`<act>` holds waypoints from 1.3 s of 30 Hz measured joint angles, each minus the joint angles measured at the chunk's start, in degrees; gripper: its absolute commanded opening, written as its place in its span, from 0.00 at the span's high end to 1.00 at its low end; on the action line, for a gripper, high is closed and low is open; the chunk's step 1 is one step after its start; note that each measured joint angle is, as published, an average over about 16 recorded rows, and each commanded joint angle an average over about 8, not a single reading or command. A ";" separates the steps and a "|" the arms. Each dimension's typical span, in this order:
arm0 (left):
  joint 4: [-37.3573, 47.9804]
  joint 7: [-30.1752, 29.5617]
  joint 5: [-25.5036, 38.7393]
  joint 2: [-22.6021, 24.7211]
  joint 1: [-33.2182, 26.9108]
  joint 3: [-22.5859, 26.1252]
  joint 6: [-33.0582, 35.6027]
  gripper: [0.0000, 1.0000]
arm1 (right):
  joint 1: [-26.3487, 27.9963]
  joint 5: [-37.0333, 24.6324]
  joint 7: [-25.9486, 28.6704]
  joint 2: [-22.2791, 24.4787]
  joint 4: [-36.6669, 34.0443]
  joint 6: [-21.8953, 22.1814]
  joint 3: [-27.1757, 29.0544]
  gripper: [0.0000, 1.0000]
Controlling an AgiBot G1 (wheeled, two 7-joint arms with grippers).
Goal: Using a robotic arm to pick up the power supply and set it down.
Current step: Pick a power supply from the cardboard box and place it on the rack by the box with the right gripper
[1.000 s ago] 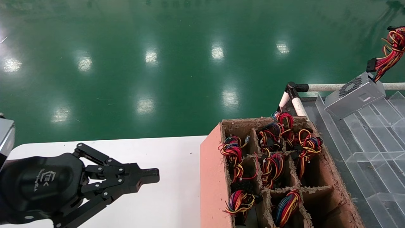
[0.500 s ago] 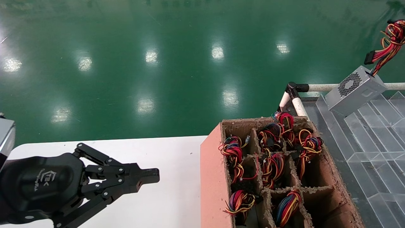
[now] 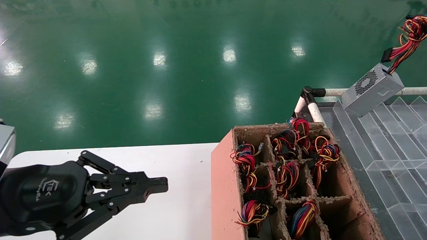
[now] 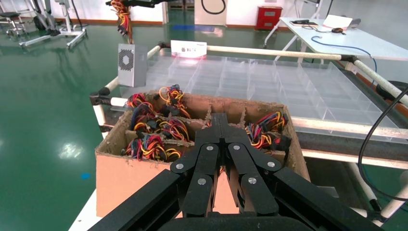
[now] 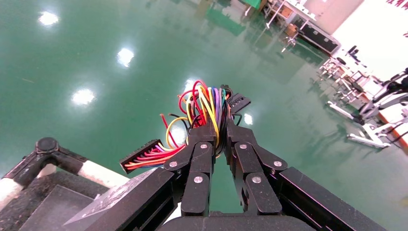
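Next, I let go of the power supply with my right gripper in the clear tray rack's corner slot (image 3: 353, 116) nearest the black joint.
The power supply (image 3: 372, 89), a grey box with a round-hole grille, hangs tilted over the far corner of the clear tray rack (image 3: 397, 133). Its red, yellow and orange wire bundle (image 3: 405, 38) runs up and off the right edge. In the right wrist view my right gripper (image 5: 217, 127) is shut on that wire bundle (image 5: 207, 103), with a black connector (image 5: 139, 156) dangling beside it. The left wrist view shows the power supply (image 4: 132, 64) hanging by its wires above the rack's corner. My left gripper (image 3: 158, 185) rests shut over the white table (image 3: 180, 160), holding nothing.
A pink cardboard box (image 3: 225, 186) with dividers holds several coloured wire coils, standing between the table and the rack. A white pipe rail (image 3: 333, 91) with black joints borders the rack. Green floor lies beyond.
The power supply has risen and swung slightly away, its wires moving up toward the top right corner. The left arm has not moved.
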 measured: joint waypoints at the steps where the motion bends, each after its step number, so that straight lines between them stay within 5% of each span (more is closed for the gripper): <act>1: 0.00 0.00 0.00 0.00 0.00 0.00 0.00 1.00 | 0.03 -0.09 -0.03 0.06 -0.03 0.09 -0.06 1.00; 39: 0.00 0.06 -0.08 -0.05 -0.03 0.12 -0.05 1.00 | -0.79 -2.25 -3.03 -4.49 0.29 0.30 -1.58 1.00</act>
